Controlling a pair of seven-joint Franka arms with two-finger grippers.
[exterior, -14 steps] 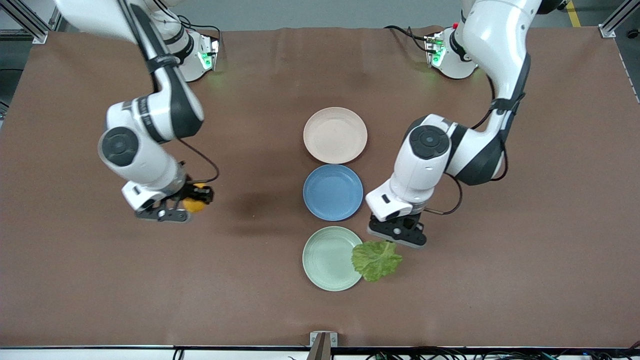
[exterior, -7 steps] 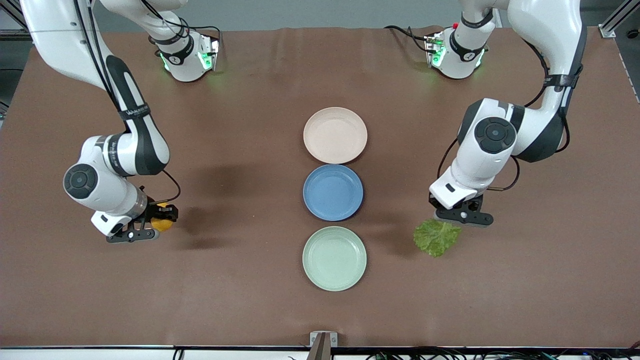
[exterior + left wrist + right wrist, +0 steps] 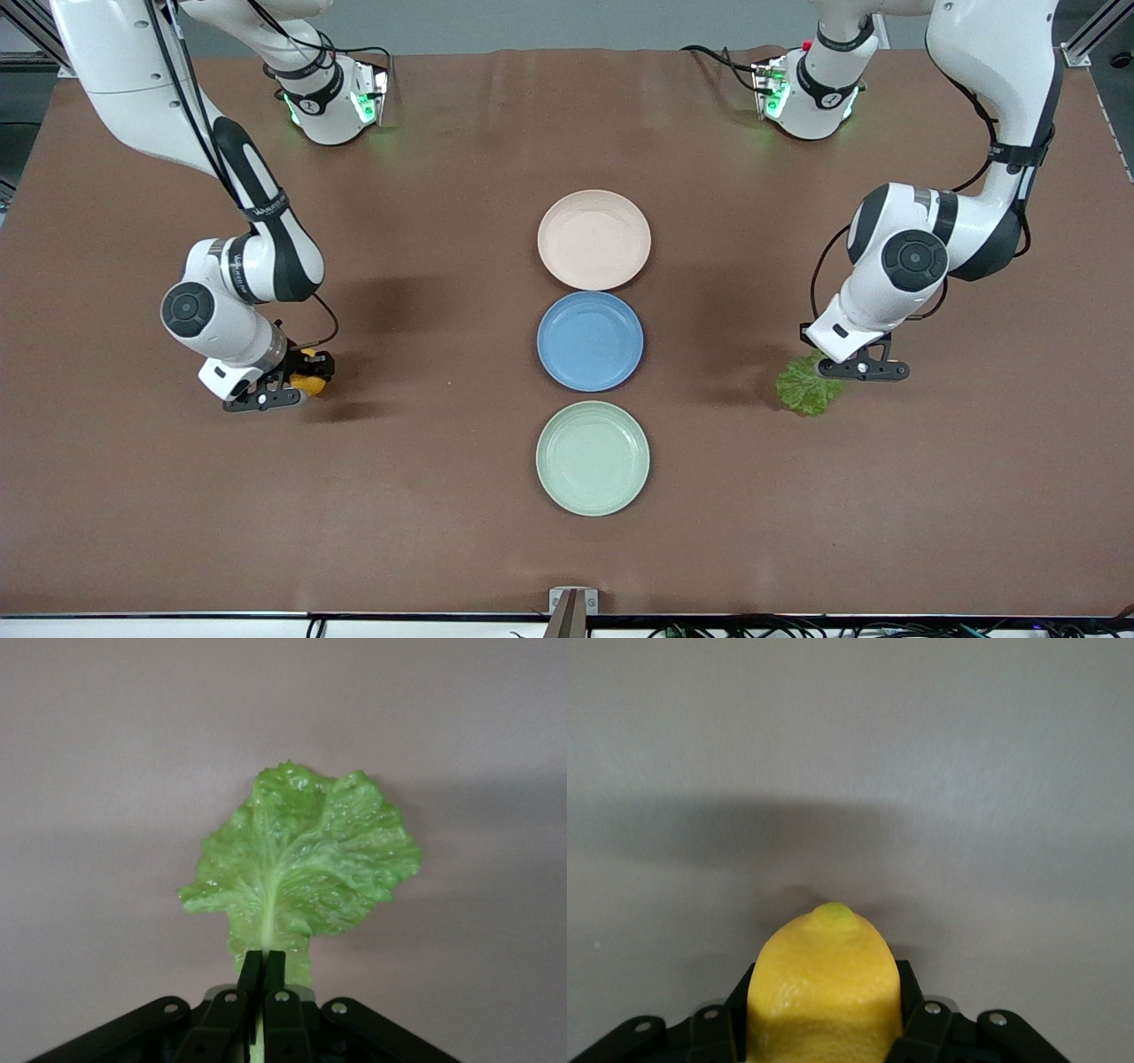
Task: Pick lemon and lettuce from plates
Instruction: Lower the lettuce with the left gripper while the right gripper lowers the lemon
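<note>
The robot's left gripper will release the green lettuce on the bare table [image 3: 823,383] [image 3: 294,886] just under its fingers, out beside the blue plate. The lettuce now hangs low over bare table.
My right gripper [image 3: 288,390] is shut on the yellow lemon [image 3: 309,384], low over bare table toward the right arm's end; the right wrist view shows the lemon [image 3: 824,992] filling the space between the fingers. My left gripper [image 3: 852,368] is shut on the stalk of the green lettuce [image 3: 807,386], which hangs low over bare table toward the left arm's end. In the left wrist view the leaf [image 3: 301,868] spreads out past the closed fingertips [image 3: 252,970]. The beige-pink plate [image 3: 594,239] and the mint green plate [image 3: 592,457] both lie empty in the table's middle.
A blue plate [image 3: 590,341] lies empty between the two other plates. The brown table [image 3: 443,496] spreads wide around both grippers. The arm bases stand along the table edge farthest from the front camera.
My left gripper carried the lettuce off the mint green plate toward the left arm's end. My right gripper moved the lemon outward, then slightly back, and lower over the table.
</note>
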